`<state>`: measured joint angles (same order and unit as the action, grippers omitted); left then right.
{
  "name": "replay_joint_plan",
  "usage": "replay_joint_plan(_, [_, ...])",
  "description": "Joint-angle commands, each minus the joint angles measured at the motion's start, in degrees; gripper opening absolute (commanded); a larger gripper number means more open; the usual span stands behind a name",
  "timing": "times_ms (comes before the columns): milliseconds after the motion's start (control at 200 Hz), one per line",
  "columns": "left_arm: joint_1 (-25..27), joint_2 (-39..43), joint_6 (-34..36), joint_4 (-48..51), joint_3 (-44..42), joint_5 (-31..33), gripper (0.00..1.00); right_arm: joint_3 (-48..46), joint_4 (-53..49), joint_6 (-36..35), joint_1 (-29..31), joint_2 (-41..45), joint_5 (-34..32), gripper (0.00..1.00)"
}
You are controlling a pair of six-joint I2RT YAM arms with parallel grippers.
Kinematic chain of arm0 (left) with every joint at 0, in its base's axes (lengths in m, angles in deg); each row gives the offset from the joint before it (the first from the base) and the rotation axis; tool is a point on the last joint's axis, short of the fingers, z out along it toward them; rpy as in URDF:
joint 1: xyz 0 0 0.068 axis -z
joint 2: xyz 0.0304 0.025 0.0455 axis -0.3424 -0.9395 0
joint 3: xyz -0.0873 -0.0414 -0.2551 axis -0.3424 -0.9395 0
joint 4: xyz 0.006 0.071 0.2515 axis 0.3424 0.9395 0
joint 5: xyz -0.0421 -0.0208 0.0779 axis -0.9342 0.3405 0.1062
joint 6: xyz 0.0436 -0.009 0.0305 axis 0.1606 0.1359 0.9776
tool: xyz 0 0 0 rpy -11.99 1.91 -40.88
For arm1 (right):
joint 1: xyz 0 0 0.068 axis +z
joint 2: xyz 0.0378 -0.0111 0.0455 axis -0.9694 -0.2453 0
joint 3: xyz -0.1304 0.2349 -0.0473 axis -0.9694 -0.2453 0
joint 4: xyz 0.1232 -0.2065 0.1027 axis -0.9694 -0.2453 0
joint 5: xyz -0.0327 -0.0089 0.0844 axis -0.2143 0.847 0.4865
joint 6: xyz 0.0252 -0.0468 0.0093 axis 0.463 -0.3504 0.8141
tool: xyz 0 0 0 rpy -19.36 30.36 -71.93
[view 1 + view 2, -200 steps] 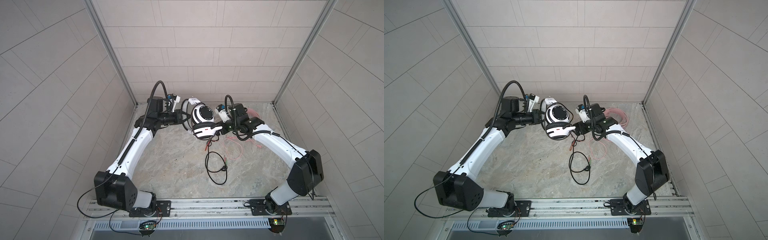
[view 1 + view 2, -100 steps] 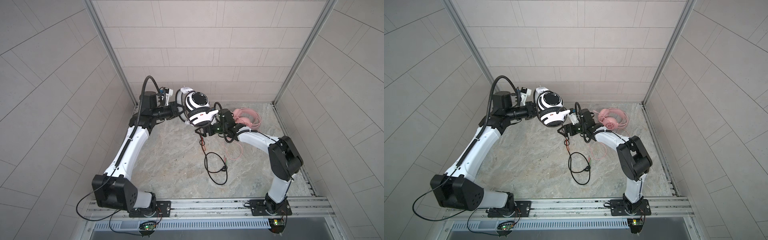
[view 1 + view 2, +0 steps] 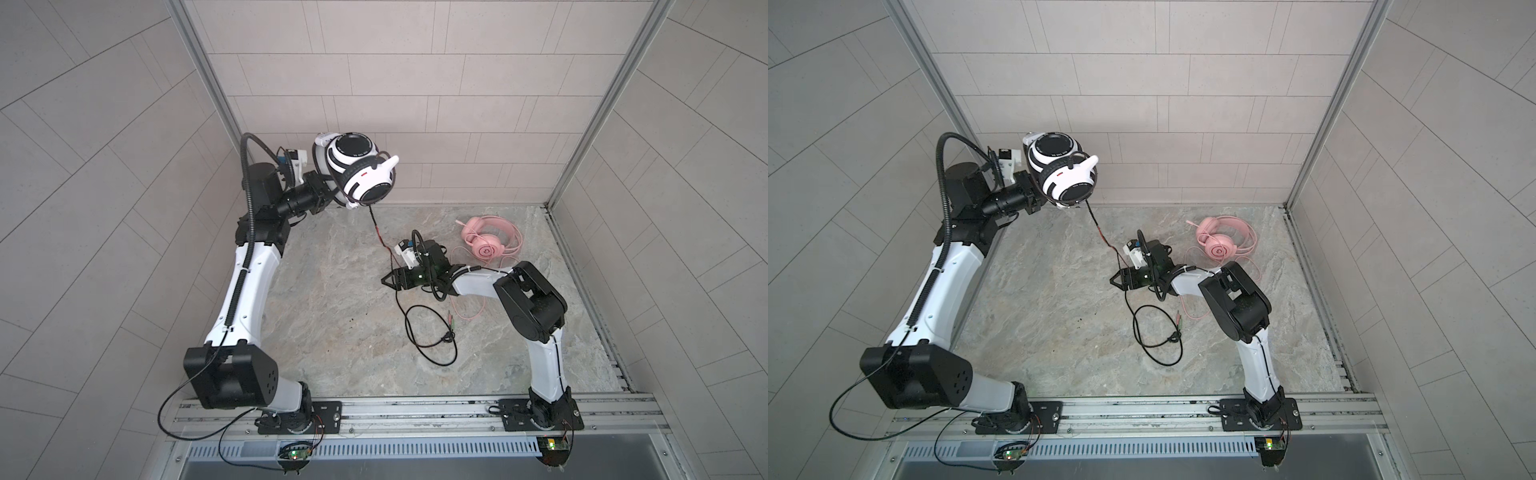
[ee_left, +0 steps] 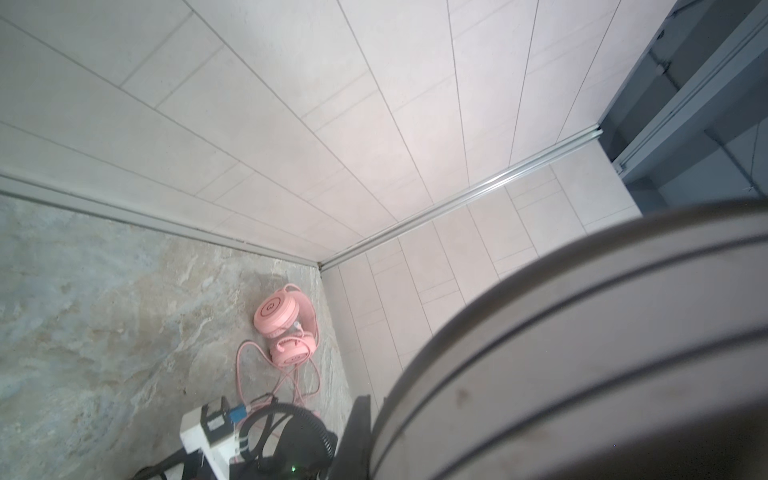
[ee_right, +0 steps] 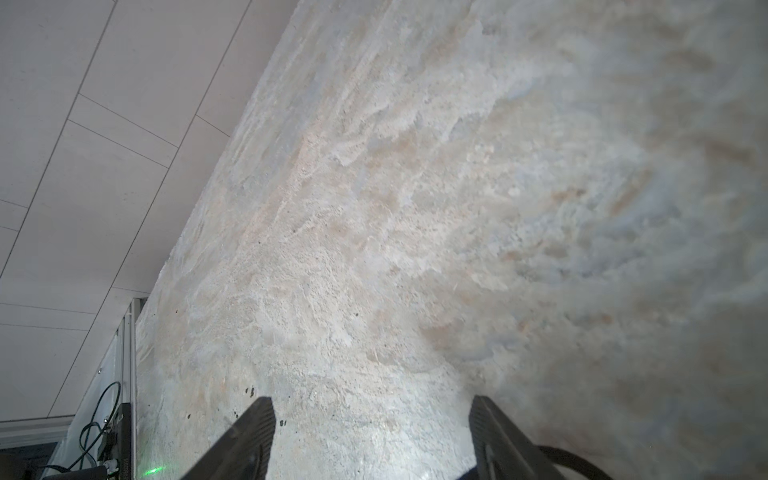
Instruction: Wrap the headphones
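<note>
I should lower my right gripper to the cable's near loop and pinch the cable [image 3: 405,314] where the loop starts, because the cable runs beside that gripper's open fingers.
The white-and-black headphones [image 3: 359,174] [image 3: 1064,174] hang high near the back wall, with my left gripper [image 3: 329,194] [image 3: 1039,199] shut on their band. Their headband [image 4: 602,353] fills much of the left wrist view. Their black and red cable [image 3: 380,237] drops to the floor and ends in a loose loop [image 3: 432,332] [image 3: 1158,332]. My right gripper [image 3: 387,282] [image 3: 1115,281] [image 5: 372,409] is open low over the floor. The cable runs just beside it, and nothing lies between its fingers [image 5: 257,428]. The pink headphones [image 3: 488,243] [image 3: 1223,243] [image 4: 286,324] lie at the back right.
The pink cable [image 3: 469,309] trails across the floor under the right arm, its plugs [image 3: 451,322] next to the black loop. Tiled walls close in the back and both sides. The marbled floor [image 3: 332,299] is bare on the left half.
The left arm has lifted the white-and-black headphones higher and toward the back wall. The right arm has drawn away from them and sunk toward the floor, uncovering the pink headphones.
</note>
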<state>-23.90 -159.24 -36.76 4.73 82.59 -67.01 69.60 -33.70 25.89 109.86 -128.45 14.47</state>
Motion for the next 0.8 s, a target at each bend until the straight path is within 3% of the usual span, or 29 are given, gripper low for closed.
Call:
replay_joint_plan(0, [-2.2, -0.9, -7.8, -9.8, 4.1, -2.6, 0.00, -0.7, 4.0, 2.3, 1.1, -1.5, 0.8, 0.68])
replay_joint_plan(340, [-10.7, -2.4, -9.1, -8.8, 5.7, 1.0, 0.00, -6.4, 2.0, -0.6, 1.4, 0.9, -0.6, 0.27])
replay_joint_plan(540, [-13.3, -3.2, -8.7, -7.8, 6.7, 3.4, 0.00, -10.5, -2.5, -3.6, 2.0, 3.9, -4.1, 0.28])
replay_joint_plan(796, [-14.0, -3.8, -5.8, -4.2, 9.0, 4.3, 0.00, -11.6, -7.3, -7.0, 3.3, 6.2, -9.1, 0.42])
